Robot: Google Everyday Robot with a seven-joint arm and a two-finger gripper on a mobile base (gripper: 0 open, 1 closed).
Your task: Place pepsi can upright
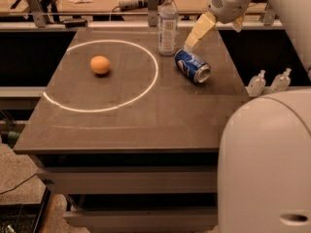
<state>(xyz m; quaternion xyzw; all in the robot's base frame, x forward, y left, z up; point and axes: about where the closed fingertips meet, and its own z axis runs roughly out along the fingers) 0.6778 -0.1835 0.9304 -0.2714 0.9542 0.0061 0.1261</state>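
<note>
The pepsi can's far end [183, 58] is beside the water bottle. My gripper should go there next and close on it.
The pepsi can [193, 66], blue with silver rims, lies on its side on the dark table [146, 125], right of the white circle and just in front of the water bottle. My gripper [212, 36] hangs just above and behind the can, at the table's far right. Its jaws stand open and empty; one yellowish finger [198, 31] points down at the can's rear end, a little short of it.
A clear water bottle [168, 23] stands upright next to the can. An orange [100, 65] sits inside the white circle [97, 108]. Two small spray bottles [268, 81] stand beyond the right edge. My white body [265, 164] fills the lower right.
</note>
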